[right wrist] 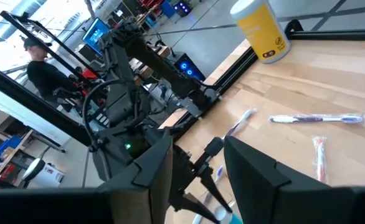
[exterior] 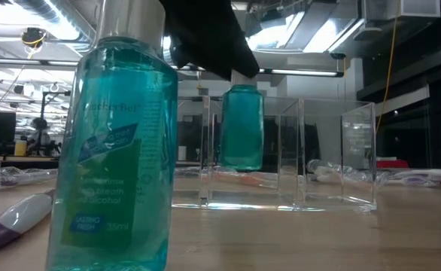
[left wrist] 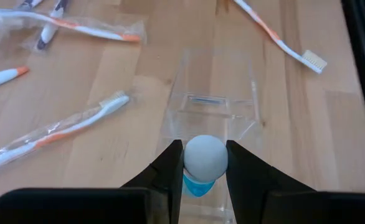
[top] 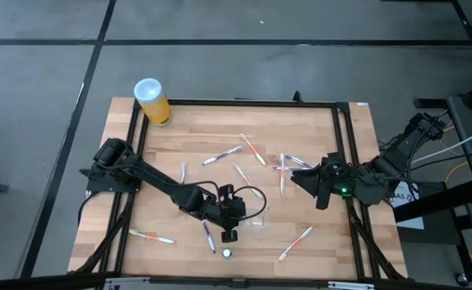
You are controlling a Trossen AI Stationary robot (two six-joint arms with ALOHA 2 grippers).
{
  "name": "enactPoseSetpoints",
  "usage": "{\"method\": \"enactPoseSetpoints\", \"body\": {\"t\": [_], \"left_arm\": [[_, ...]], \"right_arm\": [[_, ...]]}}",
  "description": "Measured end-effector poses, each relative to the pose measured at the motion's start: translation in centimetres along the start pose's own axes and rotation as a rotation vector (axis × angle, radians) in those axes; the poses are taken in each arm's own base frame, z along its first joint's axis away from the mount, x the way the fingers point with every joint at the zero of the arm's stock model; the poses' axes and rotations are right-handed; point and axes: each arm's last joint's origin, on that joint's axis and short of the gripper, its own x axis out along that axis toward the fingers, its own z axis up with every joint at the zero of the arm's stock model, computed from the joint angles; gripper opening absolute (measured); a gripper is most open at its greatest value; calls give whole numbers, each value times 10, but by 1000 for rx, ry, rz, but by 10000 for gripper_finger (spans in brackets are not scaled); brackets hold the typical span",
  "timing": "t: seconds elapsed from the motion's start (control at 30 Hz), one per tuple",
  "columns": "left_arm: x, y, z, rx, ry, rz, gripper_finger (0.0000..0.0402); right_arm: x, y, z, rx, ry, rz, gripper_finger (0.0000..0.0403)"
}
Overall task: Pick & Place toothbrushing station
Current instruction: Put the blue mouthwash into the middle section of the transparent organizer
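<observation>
Next, my left gripper lets go of the teal bottle, upright inside the clear plastic holder's compartment (top: 241, 216) (left wrist: 199, 188) just below the bottle.
My left gripper (top: 229, 232) is over the near middle of the table, shut on a small teal bottle (exterior: 241, 128) with a white cap. The bottle hangs at the left compartment of the clear plastic holder (exterior: 288, 154), which stands on the table; whether it is inside the holder I cannot tell. A second teal bottle (top: 227, 252) stands upright near the front edge. Several wrapped toothbrushes (top: 221, 155) lie flat around the middle of the table. My right gripper (top: 320, 189) is open above the table's right side, with nothing between its fingers. My left gripper pinches the bottle's round white cap (left wrist: 205, 155) between its two fingers (left wrist: 170, 174), one on each side. The fingers slant down from the table's left. The bottle hangs upright below them, its teal body (left wrist: 198, 185) clear of the table top.
A yellow canister with a white lid (top: 152, 101) stands at the far left corner. More toothbrushes lie at the near left (top: 151, 236) and near right (top: 296, 242). A black frame (top: 345, 161) runs round the table. A person (right wrist: 42, 68) stands beyond the table's left side.
</observation>
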Motion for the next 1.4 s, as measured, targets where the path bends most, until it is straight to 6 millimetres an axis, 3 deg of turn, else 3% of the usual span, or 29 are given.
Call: {"method": "enactPoseSetpoints", "body": {"t": [0.6,0.87,1.4], "left_arm": [[3,8,3,-7,15,-9,87],[3,9,3,-8,6,11,151],[-1,9,4,-9,5,15,86]], "right_arm": [[-4,8,-11,2,8,28,148],[-3,9,-13,1,7,28,148],[-2,9,-14,-4,-10,20,148]]}}
